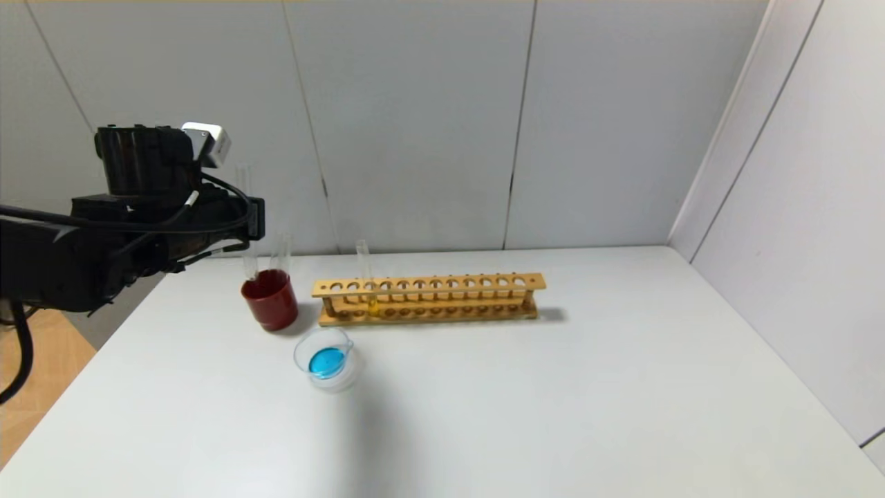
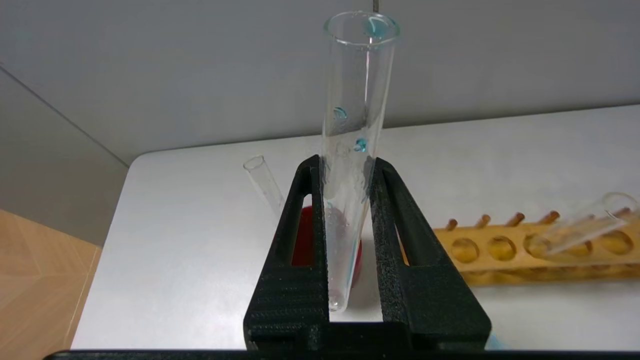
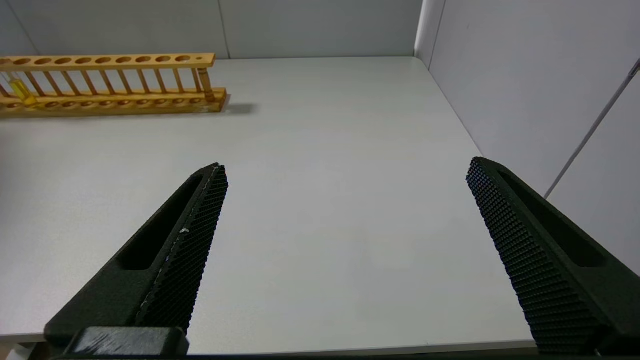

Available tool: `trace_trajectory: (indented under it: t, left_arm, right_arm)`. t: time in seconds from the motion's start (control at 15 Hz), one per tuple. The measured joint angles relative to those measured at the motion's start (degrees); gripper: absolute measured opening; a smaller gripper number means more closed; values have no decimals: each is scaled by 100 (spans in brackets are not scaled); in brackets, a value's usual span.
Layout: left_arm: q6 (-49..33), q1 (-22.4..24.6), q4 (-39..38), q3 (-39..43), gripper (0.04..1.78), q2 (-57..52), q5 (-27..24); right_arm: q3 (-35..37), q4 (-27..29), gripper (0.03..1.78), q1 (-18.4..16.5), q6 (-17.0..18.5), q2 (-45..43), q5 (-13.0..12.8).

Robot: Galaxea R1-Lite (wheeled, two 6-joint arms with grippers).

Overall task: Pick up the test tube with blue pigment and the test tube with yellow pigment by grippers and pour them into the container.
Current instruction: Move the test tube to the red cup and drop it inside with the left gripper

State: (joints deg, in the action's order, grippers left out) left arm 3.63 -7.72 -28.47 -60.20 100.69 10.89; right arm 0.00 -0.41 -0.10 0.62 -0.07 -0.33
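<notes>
The robot's left gripper will set the test tube with blue pigment, now held upright over the dark red cup, down inside the dark red cup (image 1: 267,283) (image 2: 328,239) beside the wooden rack.
My left gripper (image 1: 254,220) is shut on the test tube with blue pigment (image 1: 245,187), holding it upright over the dark red cup (image 1: 269,301). In the left wrist view the gripper (image 2: 345,162) clamps the tube (image 2: 357,75), which holds only a few blue drops. The container (image 1: 301,351) stands in front of the cup with blue liquid in it. The test tube with yellow pigment (image 1: 364,273) stands in the wooden rack (image 1: 429,297), near its left end; it also shows in the right wrist view (image 3: 20,90). My right gripper (image 3: 345,167) is open and empty over bare table.
An empty glass tube (image 1: 283,252) leans in the red cup (image 2: 302,240); it shows in the left wrist view (image 2: 262,180). The rack (image 2: 500,255) lies to the right of the cup. Walls close the back and right of the white table (image 1: 553,401).
</notes>
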Motion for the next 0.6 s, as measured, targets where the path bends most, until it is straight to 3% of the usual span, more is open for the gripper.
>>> trace_trajectory:
  t: [0.6]
  left_arm:
    - [-243, 361, -227, -617, 32, 1143, -4]
  right_arm:
    - [0, 0, 175, 0, 0, 0, -2]
